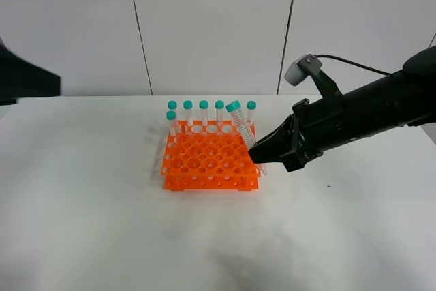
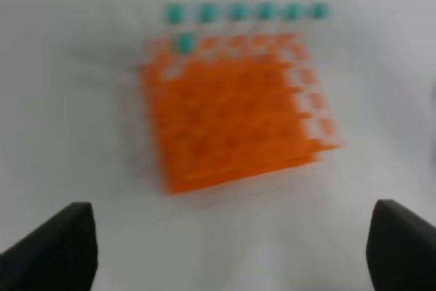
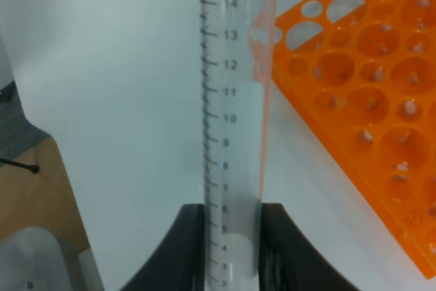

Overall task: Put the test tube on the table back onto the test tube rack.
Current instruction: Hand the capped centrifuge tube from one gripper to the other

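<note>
Next, I close my left gripper on the teal cap (image 1: 234,106) of the test tube that my right gripper holds tilted by its lower end.
My right gripper (image 1: 262,157) is shut on the test tube (image 1: 242,127), a clear tube with a teal cap. It holds the tube by its lower end, tilted, with the cap up beside the right back corner of the orange test tube rack (image 1: 210,158). In the right wrist view the tube (image 3: 231,100) stands between the two black fingers (image 3: 187,236), with the rack (image 3: 368,100) beside it. Several identical tubes (image 1: 203,110) stand in the rack's back rows. My left gripper (image 2: 231,257) is open and empty, looking down on the blurred rack (image 2: 231,114).
The rack sits near the middle of the white table (image 1: 102,236). The left arm (image 1: 27,80) shows as a dark shape at the far left edge, well away from the rack. A white panelled wall stands behind the table.
</note>
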